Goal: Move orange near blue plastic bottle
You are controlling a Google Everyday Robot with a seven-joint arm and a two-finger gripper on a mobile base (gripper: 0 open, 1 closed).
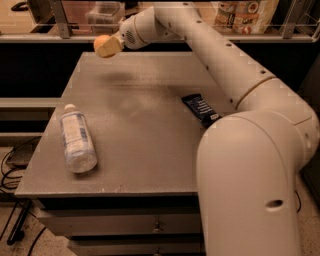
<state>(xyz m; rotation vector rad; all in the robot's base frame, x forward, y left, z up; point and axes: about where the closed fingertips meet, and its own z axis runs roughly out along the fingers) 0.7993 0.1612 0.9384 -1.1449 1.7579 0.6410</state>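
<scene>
The robot's gripper needs to release the orange on the grey table (92, 97), just past the white cap of the blue plastic bottle. The orange is now lifted above the table's far corner.
The orange (101, 44) is a small round fruit held in my gripper (107, 46), lifted above the far left corner of the grey table (145, 150). My gripper is shut on the orange, at the end of the white arm reaching in from the right. The blue plastic bottle (77, 139), clear with a white cap and a pale label, lies on its side near the table's front left edge, well in front of the gripper.
A dark blue snack bar wrapper (200, 109) lies flat at the table's right side, next to my arm (250, 150). Shelves with packages (242, 12) run behind the table. Cables (10, 165) lie on the floor at the left.
</scene>
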